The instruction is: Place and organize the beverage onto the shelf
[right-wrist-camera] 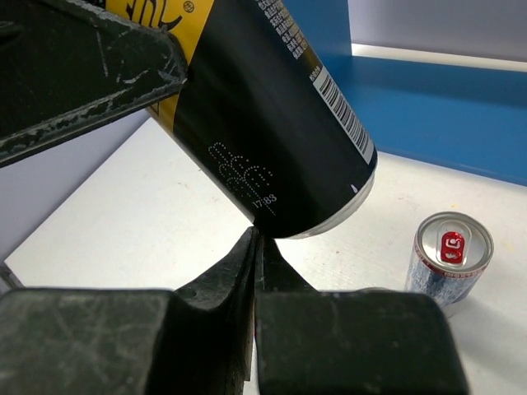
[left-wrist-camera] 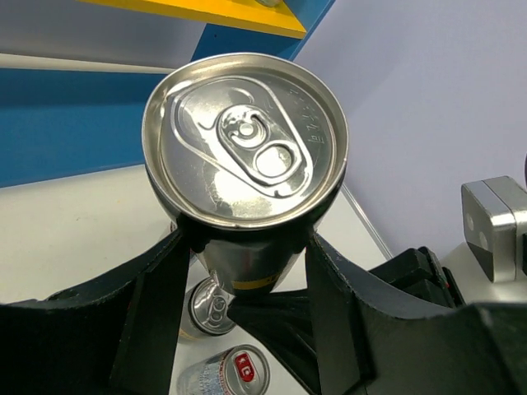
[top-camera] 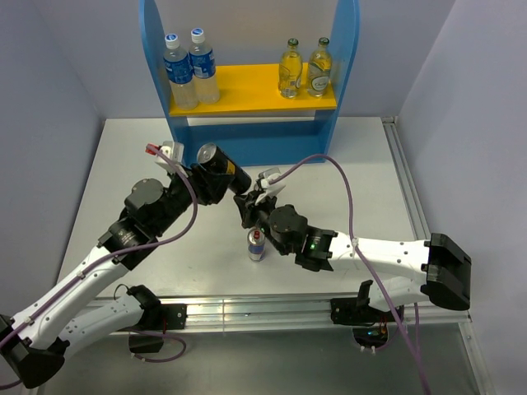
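Observation:
Next, my left gripper releases the dark can on the shelf's blue base (top-camera: 198, 141), under the blue-capped water bottles.
My left gripper (top-camera: 216, 171) is shut on a dark can with a silver top (top-camera: 212, 156) and holds it tilted above the table, in front of the shelf (top-camera: 247, 92). In the left wrist view the can's top (left-wrist-camera: 245, 140) fills the middle between my fingers (left-wrist-camera: 160, 280). My right gripper (top-camera: 245, 200) is shut and empty; its tips (right-wrist-camera: 257, 237) touch the lower side of that can (right-wrist-camera: 263, 107). A slim silver-blue can (top-camera: 257, 245) stands on the table, also in the right wrist view (right-wrist-camera: 449, 257). Two green-capped glass bottles (top-camera: 305, 69) stand on the yellow board's right.
Two blue-capped water bottles (top-camera: 189, 69) stand on the left of the yellow board. Another can top (left-wrist-camera: 212, 306) shows on the table under my left gripper, beside the silver-blue can (left-wrist-camera: 224, 374). The shelf's blue base (right-wrist-camera: 461, 107) lies behind. Grey walls close in both sides.

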Available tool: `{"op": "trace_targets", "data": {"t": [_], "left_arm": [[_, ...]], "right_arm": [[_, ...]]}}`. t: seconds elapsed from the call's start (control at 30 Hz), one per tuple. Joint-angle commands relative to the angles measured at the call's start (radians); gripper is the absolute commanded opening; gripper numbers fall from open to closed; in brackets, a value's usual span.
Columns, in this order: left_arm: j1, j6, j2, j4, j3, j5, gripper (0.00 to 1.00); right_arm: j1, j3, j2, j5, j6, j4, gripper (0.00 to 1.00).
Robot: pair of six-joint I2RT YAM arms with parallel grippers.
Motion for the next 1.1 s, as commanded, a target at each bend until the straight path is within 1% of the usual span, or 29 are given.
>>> {"op": "trace_targets", "data": {"t": [0.0,0.07,0.1,0.17,0.2,0.23,0.3,0.33,0.37,0.4,0.43,0.57,0.67,0.7,0.8,0.83,0.87,0.9,0.93,1.07], "left_arm": [[-0.005,0.008,-0.015,0.064,0.001,-0.05,0.0],[-0.005,0.024,0.002,0.075,0.001,-0.078,0.0],[-0.007,0.028,0.006,0.078,0.002,-0.113,0.0],[-0.005,0.042,0.021,0.095,0.001,-0.144,0.0],[-0.005,0.045,0.028,0.104,-0.001,-0.171,0.0],[-0.005,0.056,0.034,0.124,-0.001,-0.185,0.0],[-0.005,0.065,0.046,0.138,0.005,-0.207,0.0],[-0.005,0.079,0.058,0.145,0.009,-0.233,0.0],[-0.005,0.086,0.066,0.154,0.013,-0.247,0.0],[-0.005,0.096,0.075,0.161,0.024,-0.265,0.0],[-0.004,0.115,0.092,0.17,0.029,-0.299,0.0],[-0.002,0.177,0.158,0.228,0.042,-0.382,0.0],[0.007,0.223,0.219,0.315,0.021,-0.393,0.0],[0.01,0.231,0.232,0.378,0.012,-0.393,0.0],[0.048,0.241,0.284,0.469,-0.025,-0.37,0.0],[0.079,0.246,0.314,0.536,-0.034,-0.364,0.0],[0.093,0.251,0.333,0.57,-0.043,-0.365,0.0],[0.113,0.26,0.353,0.605,-0.06,-0.383,0.0],[0.119,0.284,0.4,0.689,-0.068,-0.403,0.0],[0.15,0.31,0.535,0.803,-0.059,-0.452,0.0]], "right_arm": [[-0.011,-0.009,-0.047,0.006,0.008,0.057,0.0],[-0.01,-0.017,-0.051,-0.008,0.026,0.05,0.0],[-0.01,-0.026,-0.053,-0.014,0.035,0.05,0.0],[-0.01,-0.039,-0.056,-0.019,0.045,0.049,0.05],[-0.01,-0.044,-0.056,-0.022,0.049,0.049,0.1],[-0.01,-0.049,-0.057,-0.024,0.049,0.047,0.21],[-0.008,-0.063,-0.062,-0.031,0.052,0.049,0.32],[-0.008,-0.066,-0.065,-0.033,0.054,0.049,0.42],[-0.007,-0.07,-0.073,-0.031,0.055,0.049,0.47],[-0.008,-0.076,-0.077,-0.031,0.054,0.047,0.5],[-0.008,-0.081,-0.09,-0.03,0.054,0.047,0.51],[-0.008,-0.119,-0.142,-0.002,0.043,0.041,0.52],[-0.008,-0.151,-0.207,0.028,0.025,0.029,0.52],[-0.007,-0.159,-0.226,0.047,0.016,0.026,0.52],[-0.008,-0.181,-0.304,0.073,0.0,-0.017,0.53],[-0.007,-0.185,-0.344,0.082,-0.006,-0.04,0.53],[-0.008,-0.194,-0.364,0.088,-0.009,-0.051,0.53],[-0.008,-0.199,-0.384,0.093,-0.015,-0.065,0.53],[-0.007,-0.204,-0.421,0.1,-0.021,-0.087,0.53],[-0.01,-0.234,-0.501,0.137,-0.041,-0.118,0.53]]}}
